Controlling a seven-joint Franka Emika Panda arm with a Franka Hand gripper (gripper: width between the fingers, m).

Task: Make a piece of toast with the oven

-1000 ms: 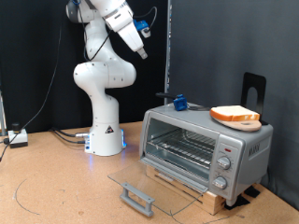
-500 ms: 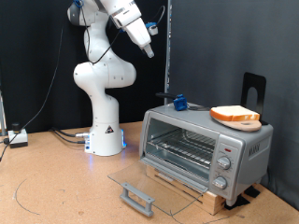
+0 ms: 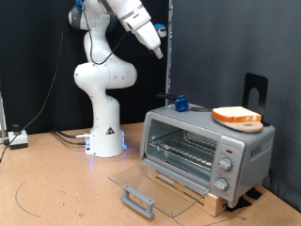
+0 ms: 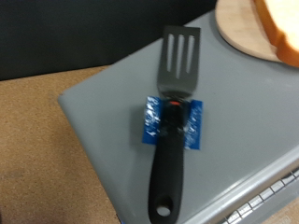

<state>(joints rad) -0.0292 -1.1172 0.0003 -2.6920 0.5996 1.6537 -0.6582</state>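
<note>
My gripper goes to the black spatula next and closes on its handle at the blue tape point(image 3: 181, 103) point(image 4: 173, 116), just behind the blade.
The silver-grey oven point(image 3: 207, 148) stands on a wooden slatted base at the exterior view's right. Its glass door point(image 3: 150, 185) is folded down open and the wire rack inside is bare. The piece of toast point(image 3: 237, 116) lies on a round wooden board on the oven's top; its edge also shows in the wrist view point(image 4: 282, 23). My gripper point(image 3: 157, 49) hangs high in the air, above and to the exterior view's left of the oven, holding nothing that I can see. Its fingers do not show in the wrist view.
A black spatula point(image 4: 174, 89) with blue tape point(image 4: 172, 124) on its handle lies on the oven's top, near its left end point(image 3: 179, 103). The round wooden board point(image 4: 245, 35) is beside it. The robot's white base point(image 3: 105, 132) stands behind. Cables lie on the table at the left.
The gripper has swung to the exterior view's right and slightly up, closer to above the oven's left end. The oven, toast and spatula have not moved.
</note>
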